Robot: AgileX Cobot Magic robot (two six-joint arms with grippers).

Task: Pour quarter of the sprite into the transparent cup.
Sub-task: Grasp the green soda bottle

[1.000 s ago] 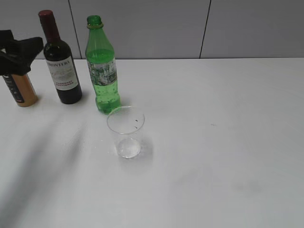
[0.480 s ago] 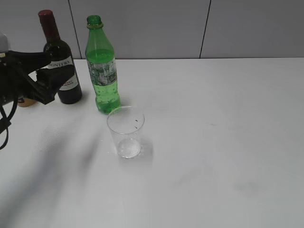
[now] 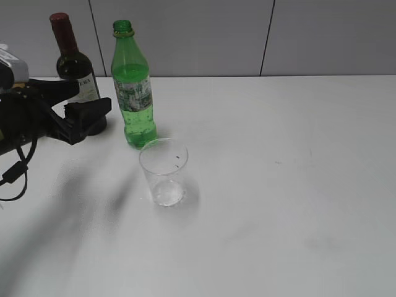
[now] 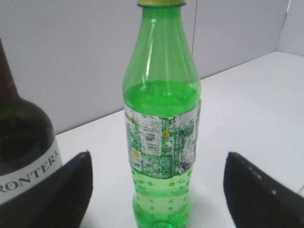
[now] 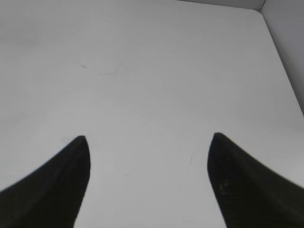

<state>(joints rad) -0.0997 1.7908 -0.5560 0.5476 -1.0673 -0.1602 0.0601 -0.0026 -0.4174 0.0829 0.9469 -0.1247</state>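
The left gripper needs to next go to the sprite and close around the lower half of its white-green label (image 3: pixel 137 104) (image 4: pixel 163 156).
The sprite (image 3: pixel 132 86), a tall green bottle with a white-green label, stands upright at the back left of the white table; it fills the middle of the left wrist view (image 4: pixel 161 123). The transparent cup (image 3: pixel 164 172) stands upright just in front of it, empty. My left gripper (image 3: pixel 86 114) is open, level with the bottle's lower half and just to its left, not touching it; in the left wrist view its fingers (image 4: pixel 156 164) frame the bottle. My right gripper (image 5: pixel 147 142) is open and empty over bare table, out of the exterior view.
A dark wine bottle (image 3: pixel 73 65) with a red top stands left of the sprite, partly behind my left arm; it shows at the left edge of the left wrist view (image 4: pixel 23 142). A grey wall runs behind the table.
My left arm has moved right from the table's left edge toward the sprite, now covering the orange bottle and the wine bottle's base. Bottles and cup have not moved.
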